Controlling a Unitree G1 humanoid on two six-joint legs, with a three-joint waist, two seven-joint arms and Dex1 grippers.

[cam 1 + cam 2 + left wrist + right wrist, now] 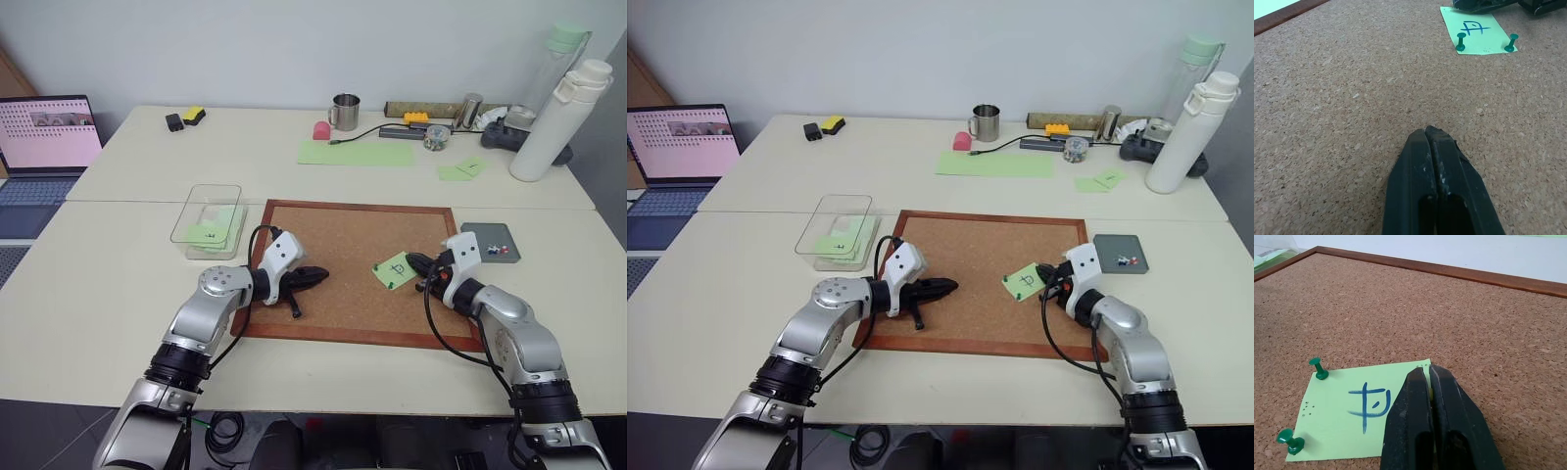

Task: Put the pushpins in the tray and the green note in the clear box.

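Observation:
My right gripper is going to let go of the yellow pushpin inside the dark-grey tray (472, 240), along the side nearest the cork board.
The green note (1347, 406), marked with a blue handwritten sign, lies on the cork board (343, 245) near its right side. Two green pushpins (1318, 368) (1290, 440) stand in its left edge. My right gripper (1429, 369) is shut at the note's far right corner, with a sliver of yellow pushpin between its tips. The left gripper (318, 275) rests shut and empty on the board's left part. The dark-grey tray (478, 233) sits just right of the board with a few pins (497, 248) in it. Left of the board stands the clear box (211, 188) with green notes inside.
At the back of the table are a large pale-green sheet (355, 152), a metal mug (344, 112), a cable, small green notes (460, 169) and tall white bottles (558, 117). A laptop (44, 137) stands open at the far left.

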